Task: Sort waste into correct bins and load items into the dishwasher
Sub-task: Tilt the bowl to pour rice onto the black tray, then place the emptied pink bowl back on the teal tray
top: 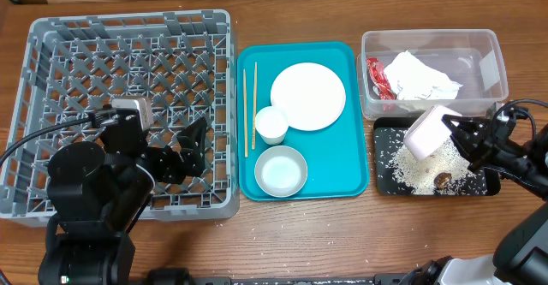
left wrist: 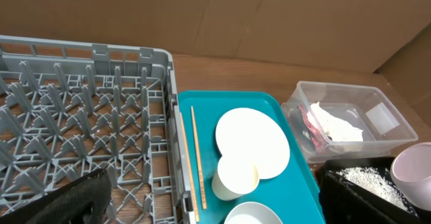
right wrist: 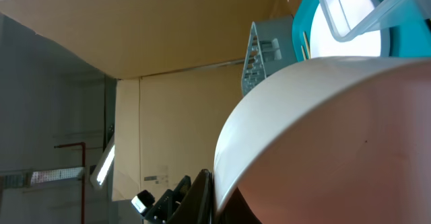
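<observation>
The small pale bowl, now tilted over the black tray, will go down on the teal tray (top: 334, 166) beside the second bowl, set there by my right gripper.
My right gripper (top: 454, 131) is shut on the rim of a small pale bowl (top: 431, 133), which it holds tilted over the black tray (top: 383, 178). Rice grains (top: 419, 169) and a brown lump (top: 443, 180) lie in that tray. In the right wrist view the bowl (right wrist: 323, 136) fills the lower right of the frame, with a dark finger (right wrist: 202, 197) against its rim. The clear tub (top: 484, 71) holds the red wrapper (top: 377, 78) and the white napkin (top: 419, 75). Plate (top: 308, 97), cup (top: 271, 124), a second bowl (top: 280, 170) and chopsticks (top: 250, 105) lie on the teal tray (top: 342, 161). My left gripper (top: 195, 148) hangs open and holds nothing over the grey dish rack (top: 103, 62).
The rack takes up the left of the table and the teal tray sits right beside it. A cardboard wall stands behind the table.
</observation>
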You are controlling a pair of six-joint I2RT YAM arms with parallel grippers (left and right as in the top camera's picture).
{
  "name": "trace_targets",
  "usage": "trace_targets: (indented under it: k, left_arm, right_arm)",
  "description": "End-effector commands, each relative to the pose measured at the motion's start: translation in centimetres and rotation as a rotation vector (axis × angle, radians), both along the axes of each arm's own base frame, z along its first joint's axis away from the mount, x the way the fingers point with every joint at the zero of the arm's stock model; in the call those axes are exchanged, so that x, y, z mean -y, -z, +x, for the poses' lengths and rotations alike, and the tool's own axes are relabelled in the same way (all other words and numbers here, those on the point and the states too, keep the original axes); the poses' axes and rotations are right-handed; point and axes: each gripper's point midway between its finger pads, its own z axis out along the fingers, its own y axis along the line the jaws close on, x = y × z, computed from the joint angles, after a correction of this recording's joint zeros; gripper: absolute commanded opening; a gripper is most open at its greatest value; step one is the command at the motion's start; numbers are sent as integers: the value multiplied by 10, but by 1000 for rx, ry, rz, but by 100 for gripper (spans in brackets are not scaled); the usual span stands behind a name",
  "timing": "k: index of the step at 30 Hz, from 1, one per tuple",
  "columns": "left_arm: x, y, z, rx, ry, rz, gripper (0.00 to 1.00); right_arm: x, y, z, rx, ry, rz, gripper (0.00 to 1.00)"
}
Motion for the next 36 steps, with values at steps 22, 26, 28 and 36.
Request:
trace_targets:
  k: [22, 26, 28, 36]
  left_arm:
    - [0, -10, -1, 19, -3, -17, 100]
    - [0, -10, -1, 19, -3, -17, 100]
    - [0, -10, -1, 19, -3, -17, 100]
    - [0, -10, -1, 19, -3, -17, 100]
  right_arm:
    - [-2, 1, -5, 117, -48, -162, 4]
    - [-1, 10, -5, 47, -67, -166, 4]
    - [-3, 1, -6, 71, -56, -145, 4]
    - [-27, -1, -12, 129, -160, -203, 4]
